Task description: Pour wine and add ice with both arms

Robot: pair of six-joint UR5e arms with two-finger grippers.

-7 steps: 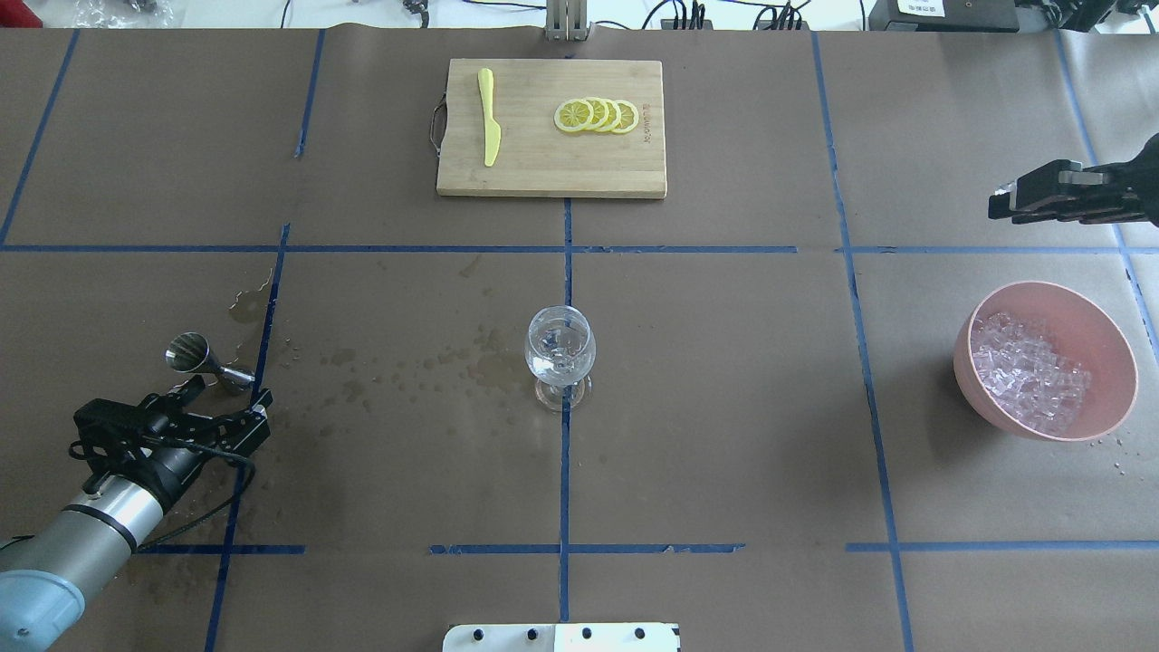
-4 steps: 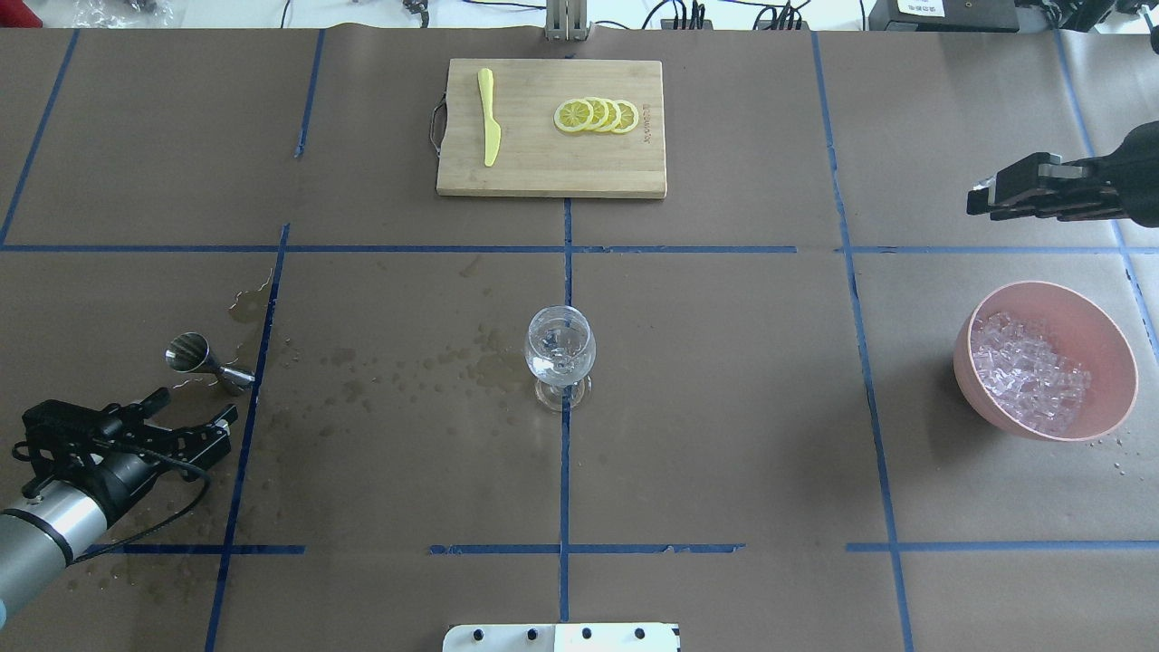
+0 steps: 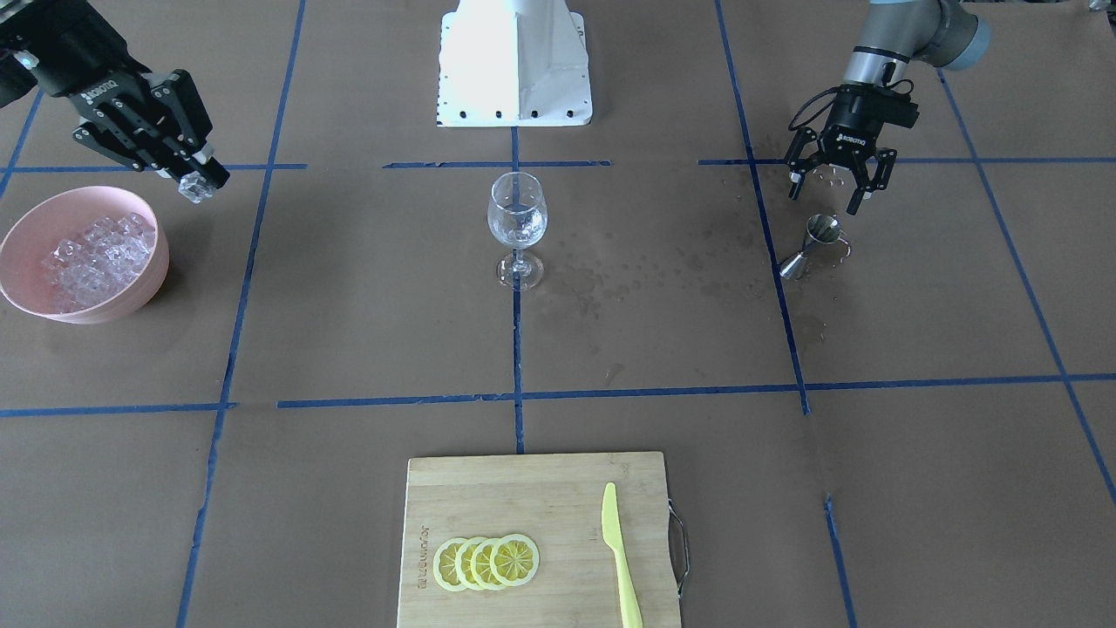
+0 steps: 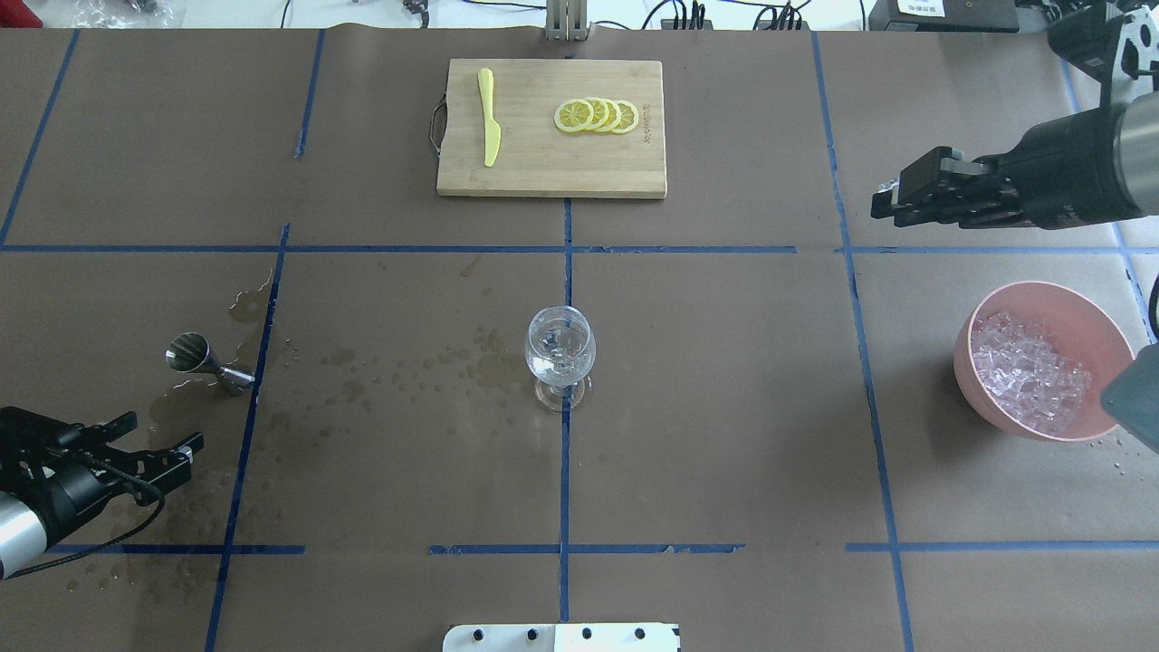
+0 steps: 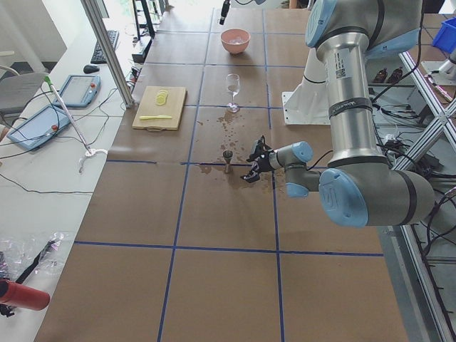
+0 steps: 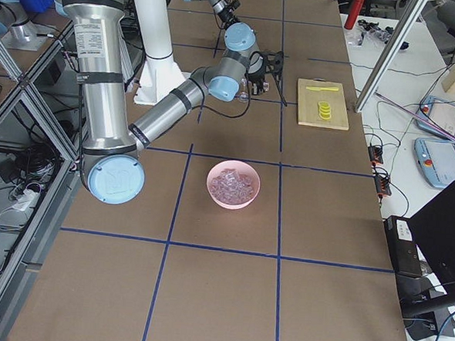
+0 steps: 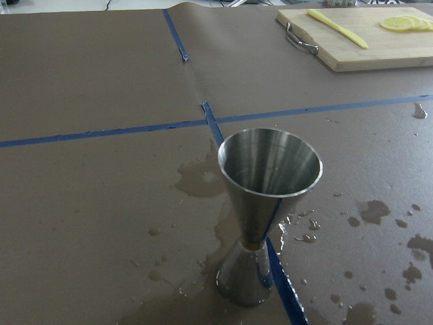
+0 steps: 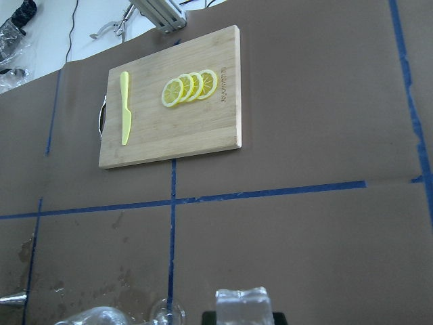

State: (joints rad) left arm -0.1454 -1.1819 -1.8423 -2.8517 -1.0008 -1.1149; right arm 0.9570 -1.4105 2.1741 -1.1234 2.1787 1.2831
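Note:
Next, I let go of the ice cube with my right gripper above the wine glass (image 3: 518,218) (image 8: 101,317), so it drops into the glass.
A wine glass (image 4: 560,349) stands at the table's middle with a little clear wine in it; it also shows in the front view (image 3: 517,218). A pink bowl (image 4: 1097,326) at the right holds a heap of ice (image 4: 1028,371). My right gripper (image 4: 883,201) hangs in the air left of and beyond the bowl, shut on one ice cube (image 3: 193,187), which also shows in the right wrist view (image 8: 241,306). My left gripper (image 4: 167,432) is open and empty, just in front of the upright steel jigger (image 4: 204,360), seen close in the left wrist view (image 7: 267,203).
A wooden cutting board (image 4: 552,177) at the far middle carries lemon slices (image 4: 598,115) and a yellow knife (image 4: 489,118). Wet spill marks (image 4: 407,371) lie between jigger and glass. The white pedestal (image 3: 514,61) stands at the robot's side.
My left gripper has drawn back from the jigger toward the table's near left. My right gripper has moved left, toward the table's middle, with the ice cube in it.

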